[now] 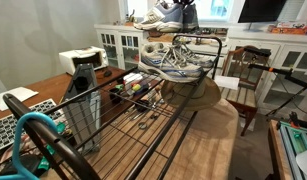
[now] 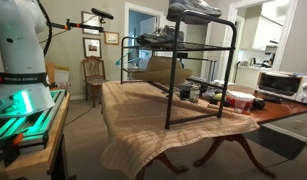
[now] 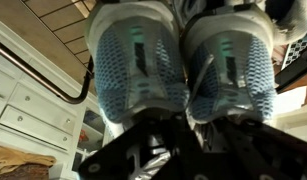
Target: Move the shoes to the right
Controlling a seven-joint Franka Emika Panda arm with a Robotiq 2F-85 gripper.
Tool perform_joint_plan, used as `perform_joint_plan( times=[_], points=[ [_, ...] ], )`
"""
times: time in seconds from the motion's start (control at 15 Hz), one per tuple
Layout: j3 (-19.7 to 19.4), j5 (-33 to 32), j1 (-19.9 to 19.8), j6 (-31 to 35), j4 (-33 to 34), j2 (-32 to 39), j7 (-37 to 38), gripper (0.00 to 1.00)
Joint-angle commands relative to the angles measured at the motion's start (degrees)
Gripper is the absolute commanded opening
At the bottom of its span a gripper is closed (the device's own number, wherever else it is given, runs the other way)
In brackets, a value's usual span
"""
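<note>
My gripper is holding the blue-and-silver mesh shoes. It will let them go between the other pair and the rack's curved end bar (image 1: 199, 45). The mesh shoes are still in the air above the top shelf.
A pair of blue-and-silver mesh shoes (image 1: 167, 12) hangs in the air above the top shelf of a black wire rack (image 1: 113, 110); it also shows in an exterior view (image 2: 193, 8). A dark shape beside this pair looks like my gripper (image 1: 189, 14). In the wrist view the two mesh heels (image 3: 133, 60) fill the frame. My gripper (image 3: 188, 125) is a dark blur right under the gap between them. Its fingers are closed on the shoes. A second similar pair (image 1: 173, 60) sits on the top shelf.
The rack stands on a cloth-covered table (image 2: 133, 120). Small jars and a bowl (image 2: 208, 95) sit beside the rack. A toaster oven (image 2: 278, 85) and wooden chairs (image 1: 243, 80) are nearby. White cabinets (image 1: 118, 45) stand behind. The robot base (image 2: 18, 60) is beside the table.
</note>
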Motion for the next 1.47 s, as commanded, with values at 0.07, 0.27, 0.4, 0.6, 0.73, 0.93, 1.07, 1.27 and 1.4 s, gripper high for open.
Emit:
perform_joint_plan(
  times=[0.07, 0.27, 0.4, 0.6, 0.73, 0.93, 1.07, 1.27, 1.4],
  points=[
    [-2.94, 0.54, -0.76, 3.88, -0.38, -0.42, -4.08, 0.04],
    [-4.82, 1.40, -1.00, 4.12, -1.46, -0.92, -8.36, 0.04],
    [-5.95, 2.52, -0.92, 4.36, -2.17, -0.94, -11.73, 0.04],
    [-7.55, 5.65, -0.61, 4.53, -3.85, -1.03, -18.17, 0.04],
    [-8.28, 7.83, -0.35, 4.76, -5.33, -1.35, -22.58, 0.04],
    [-9.07, 10.16, -0.30, 5.53, -7.51, -1.69, -28.59, 0.04],
    [-9.43, 9.93, -0.65, 6.85, -9.17, -1.79, -30.98, 0.04],
    [-9.85, 8.63, -1.19, 9.38, -11.57, -2.00, -31.59, 0.04],
    [-10.13, 8.91, -1.21, 10.54, -12.87, -2.15, -32.01, 0.04]
  ],
)
